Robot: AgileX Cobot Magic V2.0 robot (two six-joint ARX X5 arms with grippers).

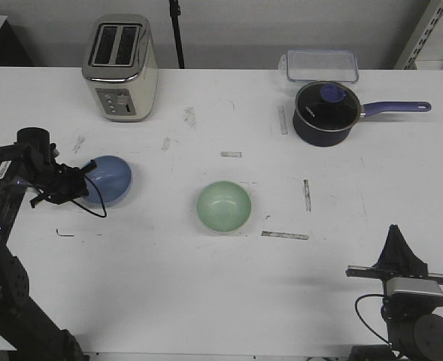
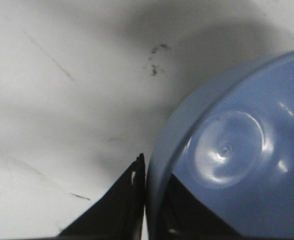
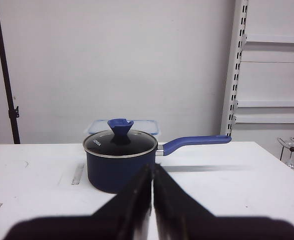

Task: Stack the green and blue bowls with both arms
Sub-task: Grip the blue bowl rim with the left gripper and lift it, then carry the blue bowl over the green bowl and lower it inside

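Next, I let go of the blue bowl with my left gripper inside the green bowl (image 1: 226, 207) at the middle of the table. The blue bowl still sits on the white table.
The periwinkle blue bowl (image 1: 110, 180) sits at the left of the white table. My left gripper (image 1: 80, 183) is shut on its near-left rim. In the left wrist view the blue bowl (image 2: 236, 150) shows its glossy inside, and its rim runs between the two black fingers of the left gripper (image 2: 155, 171), one outside and one inside. The pale mint green bowl (image 1: 223, 207) stands upright and alone at the table's middle, well to the right of the blue bowl. My right gripper (image 1: 395, 235) is shut and empty near the front right edge. In the right wrist view the right gripper (image 3: 152, 171) points at the far saucepan.
A dark navy saucepan (image 1: 325, 113) with a glass lid and purple handle stands back right; it also shows in the right wrist view (image 3: 119, 162). A clear lidded container (image 1: 321, 65) lies behind it. A toaster (image 1: 121, 68) stands back left. Tape strips mark the table.
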